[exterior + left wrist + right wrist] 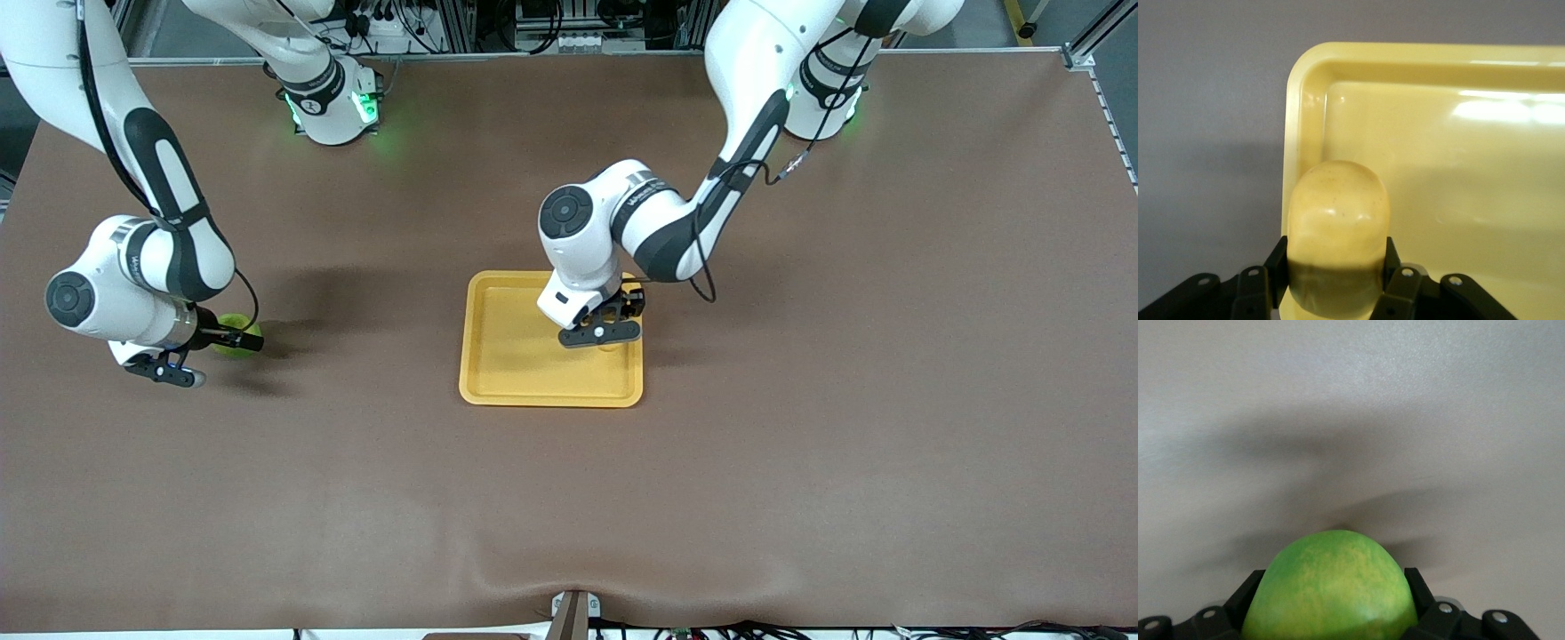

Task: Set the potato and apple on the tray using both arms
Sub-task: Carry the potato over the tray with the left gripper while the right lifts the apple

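The potato will go down from my left gripper onto the tray's bottom just inside the tray's side rim (616, 342) (1355, 250) below that gripper. The potato now hangs over the tray's rim.
The yellow-orange tray (511, 356) lies flat in the middle of the brown table. My left gripper (612, 335) is low over the part of the tray toward the left arm's end, shut on the potato (1338, 227), a smooth yellow lump. In the left wrist view the potato hangs over the tray's rim (1298, 120) near a corner. My right gripper (233, 341) is down by the table toward the right arm's end, shut on the green apple (236, 342). The apple (1331, 587) sits between the dark fingers (1421, 590); whether it touches the table cannot be told.
Both arm bases (333, 107) (822, 102) stand lit green along the table's edge farthest from the front camera. A small bracket (573, 613) sits at the edge nearest the camera. Bare brown tabletop (845, 400) surrounds the tray.
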Robot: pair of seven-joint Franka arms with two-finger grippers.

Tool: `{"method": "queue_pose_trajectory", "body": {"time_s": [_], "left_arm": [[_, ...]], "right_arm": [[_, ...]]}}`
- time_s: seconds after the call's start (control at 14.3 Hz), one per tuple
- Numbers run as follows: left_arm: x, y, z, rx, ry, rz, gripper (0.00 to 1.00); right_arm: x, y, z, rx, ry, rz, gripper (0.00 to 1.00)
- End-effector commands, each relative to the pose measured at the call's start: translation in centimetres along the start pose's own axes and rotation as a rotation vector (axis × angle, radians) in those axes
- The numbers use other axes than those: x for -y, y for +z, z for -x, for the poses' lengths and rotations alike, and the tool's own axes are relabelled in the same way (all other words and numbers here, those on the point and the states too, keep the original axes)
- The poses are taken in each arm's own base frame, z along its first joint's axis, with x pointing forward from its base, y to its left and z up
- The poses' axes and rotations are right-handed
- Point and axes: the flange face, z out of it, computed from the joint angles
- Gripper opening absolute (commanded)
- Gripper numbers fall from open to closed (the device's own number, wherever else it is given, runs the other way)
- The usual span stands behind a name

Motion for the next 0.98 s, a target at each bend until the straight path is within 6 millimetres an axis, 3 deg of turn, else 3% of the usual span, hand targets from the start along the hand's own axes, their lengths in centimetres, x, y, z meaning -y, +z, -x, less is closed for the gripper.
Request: {"method": "queue_pose_trajectory", "body": {"time_s": [0.0,0.35,0.7,0.77,0.84,0.91], "left_arm": [[-1.4,1.8,0.6,-0.024,0.029,-0.054,0.0],[-2.5,4.0,2.1,-0.004,0.074,-0.077,0.0],[-2.7,4.5,2.4,0.001,0.078,-0.081,0.0],[-2.7,4.6,2.3,0.003,0.076,-0.081,0.06],[-2.6,4.5,2.2,0.003,0.073,-0.081,0.27],[-2.6,4.7,2.3,0.002,0.07,-0.083,0.89]], "right_arm": [[0.5,-2.3,0.1,0.012,0.001,-0.014,0.0],[3.9,-3.9,0.3,0.041,0.035,-0.056,0.0],[10.3,-5.2,0.6,0.028,0.139,-0.048,0.0],[11.1,-5.4,0.6,0.023,0.143,-0.047,0.0],[11.6,-5.6,0.6,0.019,0.15,-0.047,0.0],[12.7,-5.8,0.8,0.014,0.158,-0.046,0.0]]}}
